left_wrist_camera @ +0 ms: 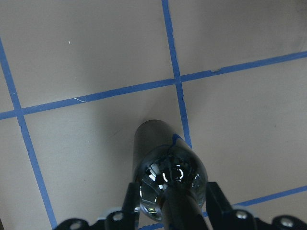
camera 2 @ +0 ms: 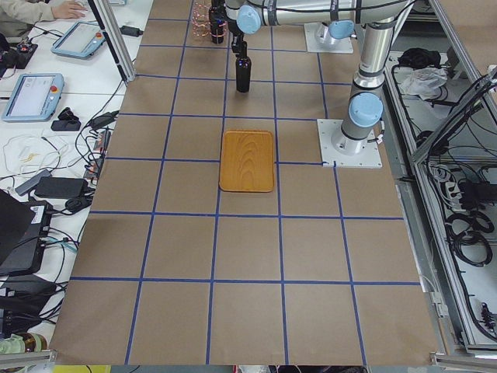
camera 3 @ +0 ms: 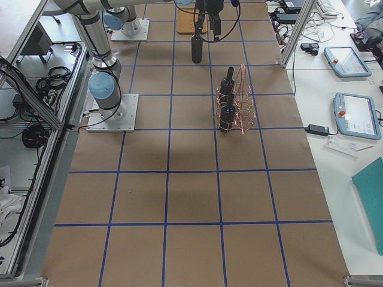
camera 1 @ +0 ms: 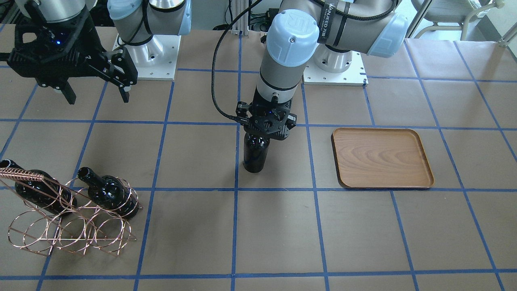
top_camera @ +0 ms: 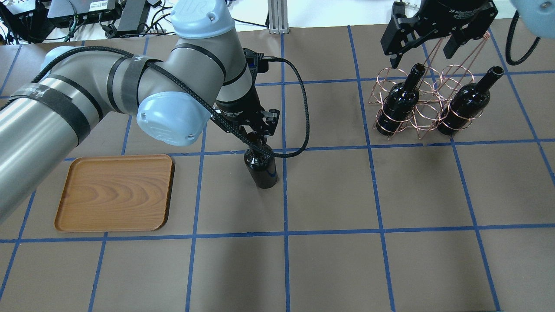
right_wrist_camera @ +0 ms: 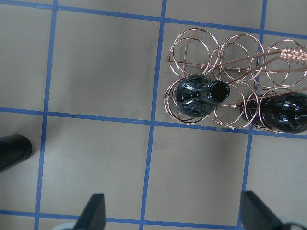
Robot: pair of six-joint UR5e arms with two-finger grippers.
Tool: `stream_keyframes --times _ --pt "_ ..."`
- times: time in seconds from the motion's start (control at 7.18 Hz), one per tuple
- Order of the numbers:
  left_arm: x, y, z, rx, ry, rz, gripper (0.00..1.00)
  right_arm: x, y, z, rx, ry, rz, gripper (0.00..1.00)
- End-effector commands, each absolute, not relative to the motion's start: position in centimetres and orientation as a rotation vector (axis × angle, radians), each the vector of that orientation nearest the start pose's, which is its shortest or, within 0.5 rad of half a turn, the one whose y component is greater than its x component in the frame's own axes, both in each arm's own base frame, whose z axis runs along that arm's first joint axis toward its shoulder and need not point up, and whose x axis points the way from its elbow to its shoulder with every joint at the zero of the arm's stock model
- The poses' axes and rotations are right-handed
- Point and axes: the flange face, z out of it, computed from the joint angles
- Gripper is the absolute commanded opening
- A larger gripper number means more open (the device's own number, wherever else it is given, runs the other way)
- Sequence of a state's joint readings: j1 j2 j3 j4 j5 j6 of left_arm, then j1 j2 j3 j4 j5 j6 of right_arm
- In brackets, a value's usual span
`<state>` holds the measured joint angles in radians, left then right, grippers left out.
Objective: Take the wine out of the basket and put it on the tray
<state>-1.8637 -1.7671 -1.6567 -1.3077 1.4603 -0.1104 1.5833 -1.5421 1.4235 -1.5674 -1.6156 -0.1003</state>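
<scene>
My left gripper is low around the wine bottle's sloping part; I need to open, rise slightly and close on the bottle's slim neck (left_wrist_camera: pixel 181 208) before carrying to the tray.
My left gripper (top_camera: pixel 259 139) is shut on the neck of an upright near-black wine bottle (top_camera: pixel 261 169) at the table's middle. The bottle's base is at or just above the paper; I cannot tell which. In the left wrist view both fingers (left_wrist_camera: pixel 129 201) flank the bottle (left_wrist_camera: pixel 168 165). The wooden tray (top_camera: pixel 115 193) lies bare beside it, on my left. My right gripper (top_camera: pixel 421 54) is open and empty above the copper wire basket (top_camera: pixel 433 106), which holds two more bottles (top_camera: pixel 399 104) (top_camera: pixel 466 104). The right wrist view shows the basket (right_wrist_camera: pixel 290 50) and one bottle's mouth (right_wrist_camera: pixel 218 91).
The table is covered in brown paper with a blue tape grid. The basket (camera 1: pixel 24 176) stands near the operators' edge on my right. The tray (camera 1: pixel 381 157) lies one grid square from the held bottle (camera 1: pixel 255 155). Both arm bases sit at the back edge.
</scene>
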Motion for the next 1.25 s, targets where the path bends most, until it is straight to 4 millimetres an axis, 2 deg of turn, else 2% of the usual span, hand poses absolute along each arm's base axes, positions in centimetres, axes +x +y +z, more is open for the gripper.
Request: stream_keyframes --times 0.0,0.14,0.28,0.42,0.56,0.84,0.97,1.11 --pt "-30.0 -49.1 36.9 0.296 3.233 0.071 0.23 13.5 -51.0 54.6 -0.167 3.177 -0.183 1.00" --pt "-30.0 -49.1 36.9 0.297 3.234 0.071 0.32 13.5 -51.1 54.7 -0.167 3.177 -0.190 1.00" --pt "-30.0 -49.2 37.0 0.294 3.235 0.067 0.51 13.6 -51.1 54.7 -0.167 3.175 -0.190 1.00" --pt "-30.0 -49.2 37.1 0.295 3.236 0.062 0.85 13.7 -51.0 54.6 -0.169 3.175 -0.185 1.00" --pt "-30.1 -49.3 37.2 0.298 3.236 0.054 0.90 13.7 -51.0 54.6 -0.169 3.175 -0.188 1.00" --pt "-30.2 -49.1 37.1 0.302 3.235 0.064 0.92 13.7 -51.0 54.7 -0.169 3.175 -0.190 1.00" --pt "-30.8 -48.7 37.0 0.319 3.232 0.070 0.91 13.7 -51.0 54.6 -0.167 3.175 -0.188 1.00" --pt "-31.3 -48.3 36.9 0.333 3.226 0.078 0.80 13.7 -51.0 54.8 -0.160 3.173 -0.193 1.00"
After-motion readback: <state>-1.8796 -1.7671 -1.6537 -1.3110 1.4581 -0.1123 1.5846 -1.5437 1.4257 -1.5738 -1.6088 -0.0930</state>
